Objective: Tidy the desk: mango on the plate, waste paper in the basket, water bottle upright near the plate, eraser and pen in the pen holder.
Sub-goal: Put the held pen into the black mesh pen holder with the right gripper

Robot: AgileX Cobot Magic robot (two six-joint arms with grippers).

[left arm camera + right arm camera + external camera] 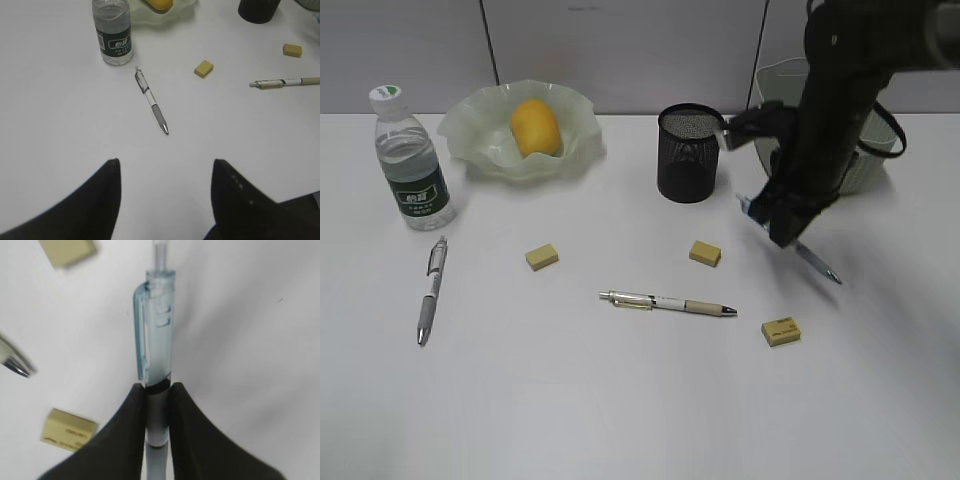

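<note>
The robot's right gripper should release the pale blue pen, now tilted just above the table, inside the black mesh pen holder point(683, 128), against the far rim of that holder.
My right gripper point(782, 225) is shut on a pale blue pen point(155, 340) and holds it tilted just above the table, right of the black mesh pen holder point(688, 152). The pen's tip point(817, 264) points down to the right. My left gripper point(165, 165) is open and empty over bare table. A grey pen point(430, 290) and a beige pen point(667, 302) lie flat. Three yellow erasers point(542, 257), point(705, 253), point(780, 331) lie loose. The mango point(535, 127) sits on the glass plate point(480, 150). The water bottle point(410, 160) stands upright left of the plate. No waste paper shows.
The pale basket point(872, 165) stands at the back right, partly hidden by my right arm. In the left wrist view the grey pen point(151, 101) lies ahead of the jaws, below the bottle point(112, 32). A wall runs along the table's far edge.
</note>
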